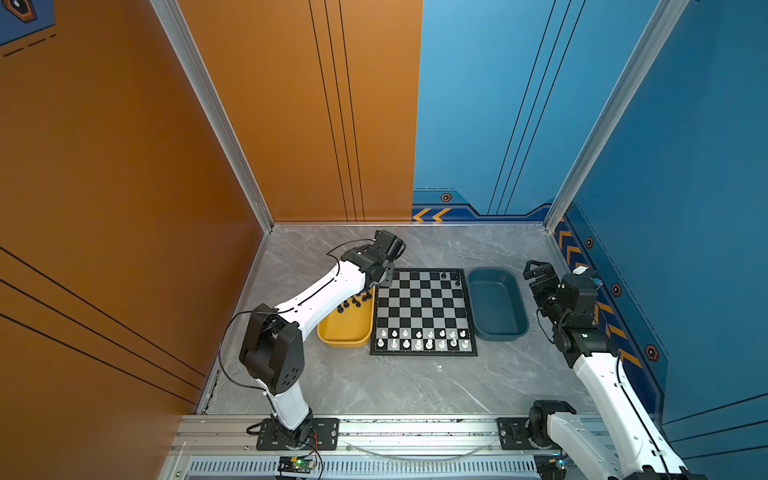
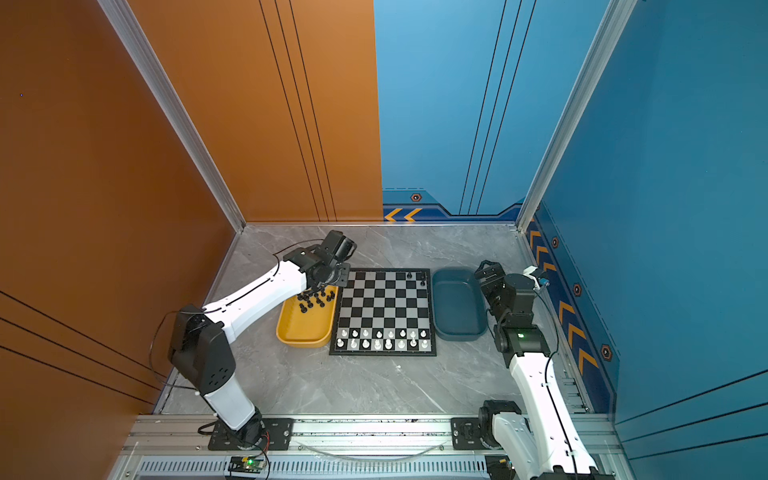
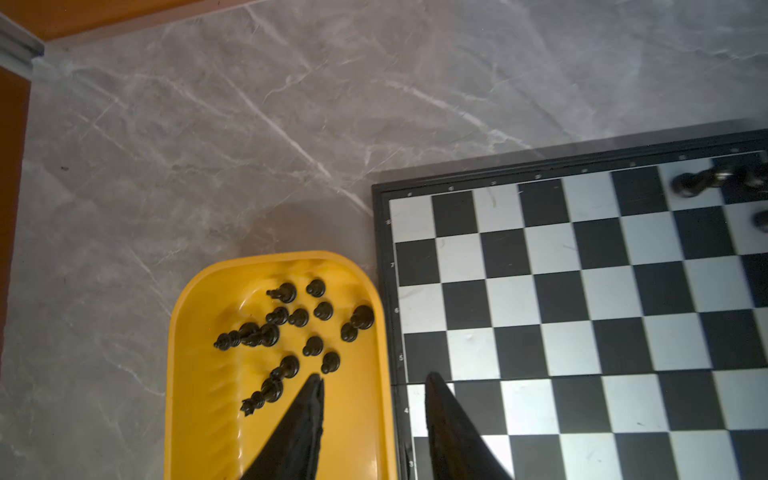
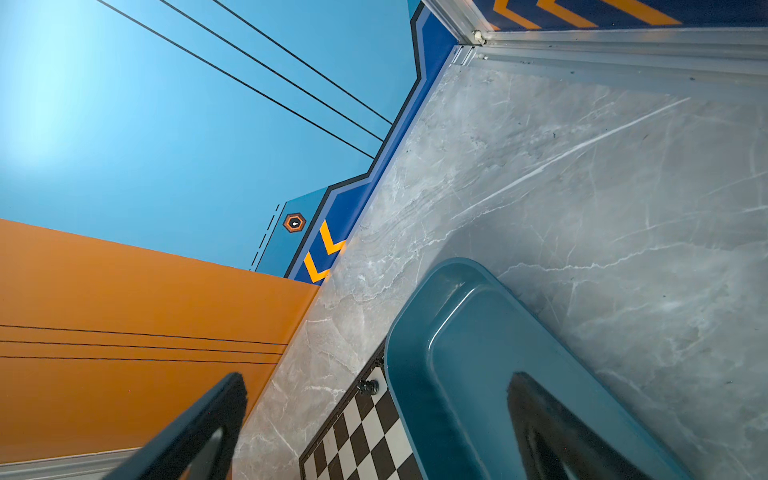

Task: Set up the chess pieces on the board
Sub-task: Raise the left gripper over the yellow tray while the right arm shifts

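The robot's left gripper will next close on the body of the black pawn (image 1: 365, 297) (image 3: 348, 332) beside the black piece in the yellow tray that is closest to the board.
Several black chess pieces (image 3: 291, 328) lie and stand in a heap at the far end of the yellow tray (image 3: 199, 374), also seen in both top views (image 1: 355, 301) (image 2: 316, 299). The board (image 1: 424, 311) (image 2: 384, 311) carries black pieces (image 1: 444, 274) (image 2: 423, 280) at its far right corner, blurred in the left wrist view (image 3: 698, 183). My left gripper (image 3: 374, 380) (image 1: 384, 282) hangs open and empty, one finger over the tray and the other over the board's left edge (image 3: 582, 311). My right gripper (image 4: 378, 380) (image 1: 534, 270) is wide open beside the blue tray, holding nothing.
White chessmen (image 1: 422, 338) fill the board's two near rows. An empty dark blue tray (image 1: 496, 307) (image 4: 478, 374) lies against the board's right side. Orange and blue walls enclose the marble tabletop (image 1: 374, 382) on three sides.
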`<state>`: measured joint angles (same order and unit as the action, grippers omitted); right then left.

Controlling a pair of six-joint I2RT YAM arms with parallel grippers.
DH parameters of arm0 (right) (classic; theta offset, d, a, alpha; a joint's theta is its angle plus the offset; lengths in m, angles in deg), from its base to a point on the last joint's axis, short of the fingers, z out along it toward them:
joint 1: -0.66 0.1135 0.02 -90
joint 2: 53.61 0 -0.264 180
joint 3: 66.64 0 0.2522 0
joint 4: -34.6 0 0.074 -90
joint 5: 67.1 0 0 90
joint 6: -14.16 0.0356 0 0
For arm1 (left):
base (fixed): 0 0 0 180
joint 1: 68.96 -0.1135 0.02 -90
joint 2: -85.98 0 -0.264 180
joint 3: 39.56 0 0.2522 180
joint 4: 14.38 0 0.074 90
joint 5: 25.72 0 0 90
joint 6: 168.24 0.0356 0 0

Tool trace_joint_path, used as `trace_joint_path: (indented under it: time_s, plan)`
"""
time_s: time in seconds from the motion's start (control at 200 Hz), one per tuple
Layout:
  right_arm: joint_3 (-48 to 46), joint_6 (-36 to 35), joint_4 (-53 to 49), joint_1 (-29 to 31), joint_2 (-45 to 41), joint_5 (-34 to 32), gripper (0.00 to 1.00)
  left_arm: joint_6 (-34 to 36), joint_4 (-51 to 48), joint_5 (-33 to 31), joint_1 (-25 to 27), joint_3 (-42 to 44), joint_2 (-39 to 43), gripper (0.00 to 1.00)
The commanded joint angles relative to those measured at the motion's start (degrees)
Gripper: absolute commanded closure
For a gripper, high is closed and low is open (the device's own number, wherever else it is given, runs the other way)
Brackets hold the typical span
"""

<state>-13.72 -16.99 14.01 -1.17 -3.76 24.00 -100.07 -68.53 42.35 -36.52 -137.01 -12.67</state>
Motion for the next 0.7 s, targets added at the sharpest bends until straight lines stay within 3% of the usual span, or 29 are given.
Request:
trace_joint_path:
  time_s: [0.0,0.325,0.696]
  plan:
    - [-0.25,1.53,2.52,0.42,1.31,4.11,0.00,-2.37,1.12,-0.62,-1.77,3.37,1.79,0.57]
    - [2.44,1.82,4.02,0.51,7.55,12.61,0.00,-3.90,4.35,4.03,-5.41,7.00,-0.25,0.63]
    - [3.03,0.64,4.81,0.51,9.13,14.73,0.00,-5.42,7.73,11.55,-8.53,8.66,-3.80,0.68]
